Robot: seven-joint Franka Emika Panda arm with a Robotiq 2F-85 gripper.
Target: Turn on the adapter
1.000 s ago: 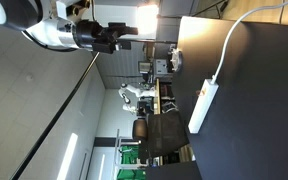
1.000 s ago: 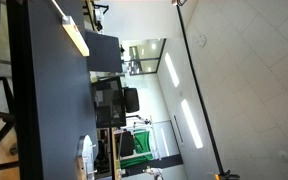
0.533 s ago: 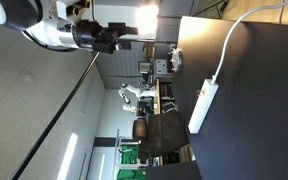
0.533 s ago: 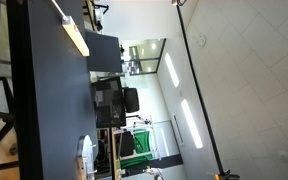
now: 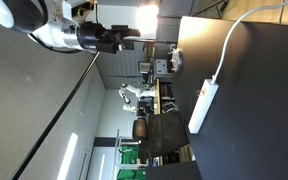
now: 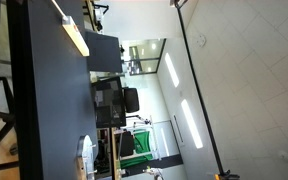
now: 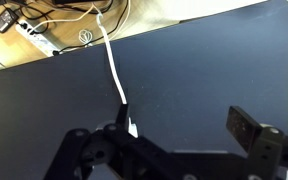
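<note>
My gripper needs to shut its empty fingers next, just above the adapter's middle (image 5: pixel 202 104), because closed fingers can press the switch.
The adapter (image 5: pixel 202 106) is a long white power strip lying on the dark table (image 5: pixel 254 110), with its white cable (image 5: pixel 230 42) running off the table edge. It shows lengthwise in an exterior view (image 6: pixel 76 38). In the wrist view only a white tip of it (image 7: pixel 132 128) shows behind my jaws, with the cable (image 7: pixel 112 62) leading away. Its switch shows as a small orange patch near the cable end. My gripper (image 5: pixel 132 42) hangs well off the table, open and empty; in the wrist view (image 7: pixel 184 138) its two fingers stand wide apart.
A second power strip with tangled cables (image 7: pixel 29 30) lies on the floor beyond the table edge. Chairs and desks (image 5: pixel 159 130) stand past the table. A thin black pole (image 6: pixel 194 90) crosses the ceiling side.
The arm has shifted slightly in the exterior view; the adapter and cable have not moved.
</note>
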